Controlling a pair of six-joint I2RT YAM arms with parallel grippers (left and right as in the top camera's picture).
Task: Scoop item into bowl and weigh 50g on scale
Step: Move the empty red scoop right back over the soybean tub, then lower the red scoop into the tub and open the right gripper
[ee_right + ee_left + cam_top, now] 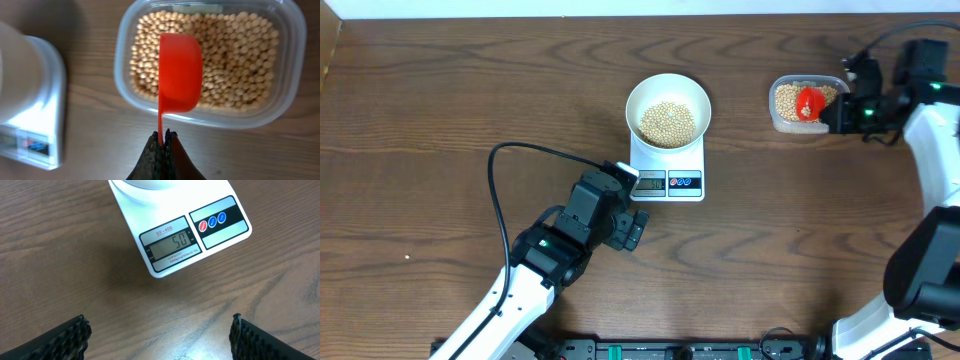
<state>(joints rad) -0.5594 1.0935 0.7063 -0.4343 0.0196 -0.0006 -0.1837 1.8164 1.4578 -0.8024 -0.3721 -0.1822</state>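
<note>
I need to let go of the red scoop with my right gripper across the front rim of the clear tub (820,131) (234,121), with its handle towards the bare wood.
The white bowl (667,107) holds pale tan beans (667,123) and sits on the white scale (667,175). In the left wrist view the scale (175,235) has a display (172,245) that reads 50, beside its red and blue buttons (212,221). My left gripper (160,337) is open and empty over bare wood just in front of the scale. My right gripper (164,136) is shut on the handle of a red scoop (180,72), held turned on its side over the clear tub (210,60) of beans (240,55). The scoop (809,102) also shows in the overhead view.
The clear tub (800,104) stands at the back right, to the right of the scale. A black cable (500,190) loops over the table left of my left arm. The scale's edge (35,100) shows at the left of the right wrist view.
</note>
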